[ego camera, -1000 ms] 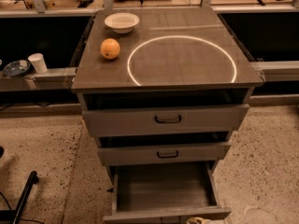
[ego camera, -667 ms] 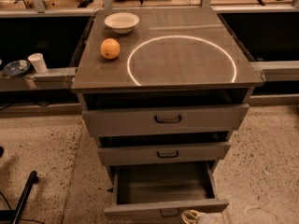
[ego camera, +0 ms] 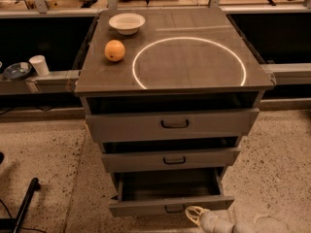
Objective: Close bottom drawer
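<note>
The bottom drawer will have its front pushed in just beneath the mid-width drawer (ego camera: 170,189) when my gripper lets go of it.
The bottom drawer (ego camera: 170,204) of the grey wood-grain cabinet stands pulled out, its deep plain tray showing and its small black bar handle (ego camera: 174,209) on the front. My gripper (ego camera: 195,214) comes in from the bottom edge of the camera view. Its pale fingertips lie just right of the handle, at the drawer front. The mid-width drawer (ego camera: 171,159) and the widest top drawer (ego camera: 171,124) above are each slightly out.
An orange (ego camera: 114,50) and a white bowl (ego camera: 127,23) sit on the cabinet top (ego camera: 184,62), beside a bright ring of light. A white cup (ego camera: 39,65) and a dish (ego camera: 16,71) rest on a ledge at left. A black pole (ego camera: 25,203) lies on the speckled floor.
My gripper has moved forward at the bottom drawer's front. The drawer now looks a little further in than before.
</note>
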Available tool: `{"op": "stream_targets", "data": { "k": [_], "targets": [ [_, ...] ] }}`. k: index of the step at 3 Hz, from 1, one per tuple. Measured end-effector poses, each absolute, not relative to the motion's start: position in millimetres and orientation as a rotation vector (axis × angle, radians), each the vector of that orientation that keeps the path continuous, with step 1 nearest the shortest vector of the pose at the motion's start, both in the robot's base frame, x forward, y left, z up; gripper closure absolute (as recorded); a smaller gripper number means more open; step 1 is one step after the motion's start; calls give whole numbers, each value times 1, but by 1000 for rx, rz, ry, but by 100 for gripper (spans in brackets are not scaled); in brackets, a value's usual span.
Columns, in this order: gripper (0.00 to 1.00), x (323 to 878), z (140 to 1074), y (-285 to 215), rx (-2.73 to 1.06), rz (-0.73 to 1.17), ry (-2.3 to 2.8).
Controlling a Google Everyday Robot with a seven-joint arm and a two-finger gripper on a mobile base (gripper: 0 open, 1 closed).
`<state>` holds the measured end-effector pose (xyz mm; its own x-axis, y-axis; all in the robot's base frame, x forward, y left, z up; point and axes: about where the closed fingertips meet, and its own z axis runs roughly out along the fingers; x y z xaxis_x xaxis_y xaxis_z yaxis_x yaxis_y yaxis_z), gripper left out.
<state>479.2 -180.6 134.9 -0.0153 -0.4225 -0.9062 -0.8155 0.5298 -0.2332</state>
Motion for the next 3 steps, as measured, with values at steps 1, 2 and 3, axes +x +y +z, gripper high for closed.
{"op": "stream_targets", "data": {
  "k": [1,2,3],
  "targets": [
    [100,507,140,-179,-1057,442,1608],
    [100,524,141,-179,-1052,445,1598],
    [100,541,136,-180,-1052,443,1616]
  ]
}}
